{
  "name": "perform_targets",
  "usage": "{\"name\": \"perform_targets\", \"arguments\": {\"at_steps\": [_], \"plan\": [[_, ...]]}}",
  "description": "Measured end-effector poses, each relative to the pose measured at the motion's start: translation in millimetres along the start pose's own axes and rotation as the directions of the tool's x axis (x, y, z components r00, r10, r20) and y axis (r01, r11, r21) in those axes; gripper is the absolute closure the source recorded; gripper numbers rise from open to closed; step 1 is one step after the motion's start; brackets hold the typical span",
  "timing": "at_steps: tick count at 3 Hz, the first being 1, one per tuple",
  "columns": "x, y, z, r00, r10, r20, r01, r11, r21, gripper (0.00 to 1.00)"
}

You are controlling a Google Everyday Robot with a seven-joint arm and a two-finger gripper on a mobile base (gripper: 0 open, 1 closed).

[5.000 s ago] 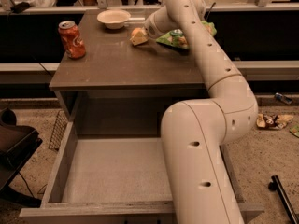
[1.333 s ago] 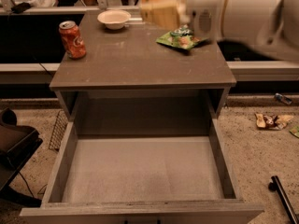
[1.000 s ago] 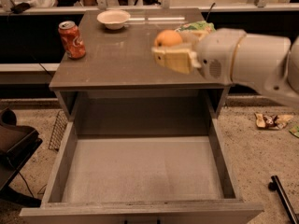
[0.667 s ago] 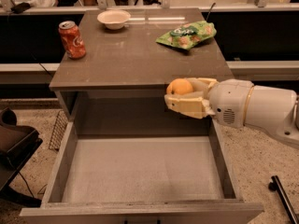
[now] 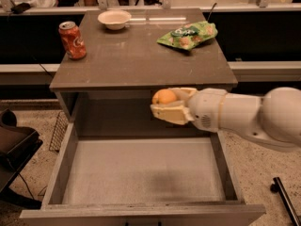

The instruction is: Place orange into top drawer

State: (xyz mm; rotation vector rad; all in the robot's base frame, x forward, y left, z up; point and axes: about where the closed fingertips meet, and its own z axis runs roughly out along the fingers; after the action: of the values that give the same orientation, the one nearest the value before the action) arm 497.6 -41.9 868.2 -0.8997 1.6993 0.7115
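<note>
I will release the orange on the drawer's bottom toward the soda can's side (image 5: pixel 114 149), near the back. The orange now hangs above the open drawer's back part.
My gripper (image 5: pixel 165 105) is shut on the orange (image 5: pixel 164 97), a small round orange fruit held between the pale fingers (image 5: pixel 171 115). It hangs just in front of the tabletop's front edge, above the back part of the open top drawer (image 5: pixel 61 166). The drawer is pulled out toward the camera and its pale grey floor (image 5: pixel 141 171) shows no objects. My white arm (image 5: pixel 249 117) reaches in from the right.
On the brown tabletop (image 5: pixel 136 55) stand an orange-red soda can (image 5: pixel 72 40) at the left, a white bowl (image 5: pixel 114 19) at the back and a green chip bag (image 5: pixel 188 35) at the right. A dark chair (image 5: pixel 14 149) is at the left, a black rod (image 5: pixel 286 199) lies on the floor at the right.
My gripper has carried the orange from over the tabletop forward and down, past the table's front edge, to above the open drawer.
</note>
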Motion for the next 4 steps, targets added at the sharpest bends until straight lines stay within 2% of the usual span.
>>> {"name": "perform_targets", "arguments": {"at_steps": [1,2,4], "plan": [[60.2,14.8,89.5,1.000,-0.011,-0.019,0.009,0.9907,-0.136,1.00],[89.8,26.6,132.0,0.999,-0.030,-0.030,0.023,0.9777,-0.209,1.00],[153.2,55.7,184.4,0.991,-0.114,-0.070,0.089,0.9518,-0.294,1.00]]}}
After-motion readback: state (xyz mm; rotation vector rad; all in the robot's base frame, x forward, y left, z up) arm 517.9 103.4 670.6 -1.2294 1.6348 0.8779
